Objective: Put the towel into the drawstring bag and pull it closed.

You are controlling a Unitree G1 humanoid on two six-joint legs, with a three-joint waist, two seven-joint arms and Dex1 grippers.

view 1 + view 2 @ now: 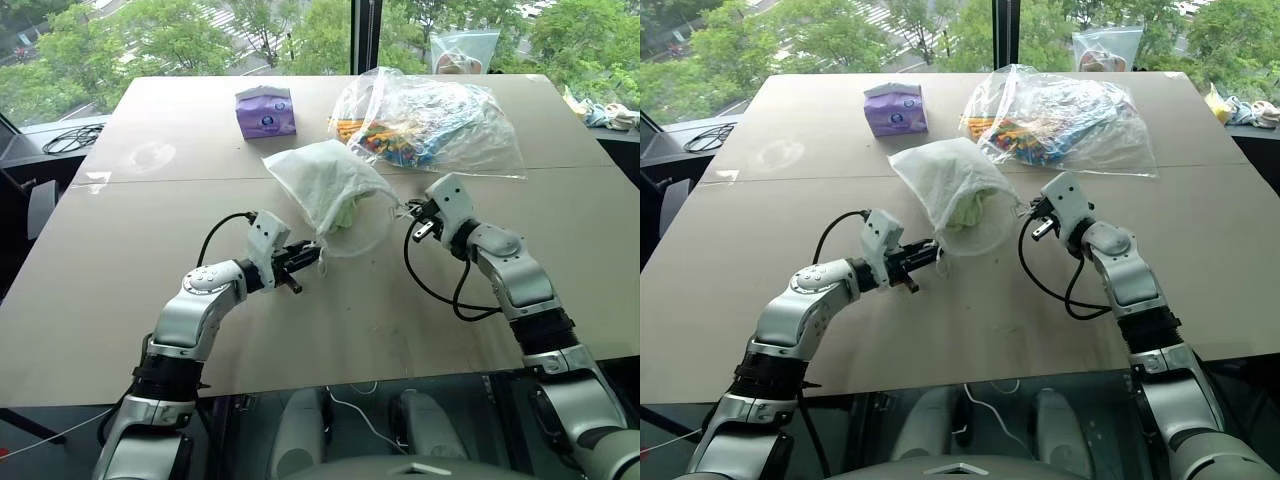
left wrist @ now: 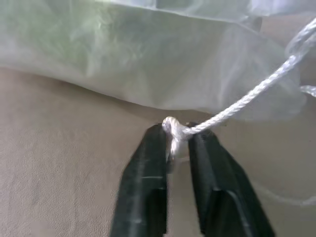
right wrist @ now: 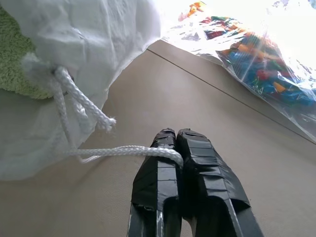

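I should use my left gripper to let go of the white cord's knotted end on the bare table (image 1: 163,222) in front of the pale round stain.
The white drawstring bag (image 1: 325,190) lies in the middle of the table with its mouth facing me. The yellow-green towel (image 1: 345,213) sits inside the mouth, partly seen through the fabric. My left gripper (image 1: 305,262) is at the bag's near left side, shut on the knotted end of a white drawstring cord (image 2: 237,106). My right gripper (image 1: 412,212) is at the bag's right side, shut on the other cord (image 3: 123,150), which runs to the bag's rim (image 3: 37,66).
A large clear plastic bag of colourful items (image 1: 430,120) lies just behind the drawstring bag on the right. A purple tissue pack (image 1: 265,112) stands at the back left. A black cable loops beside each wrist. The table's near edge lies just under my arms.
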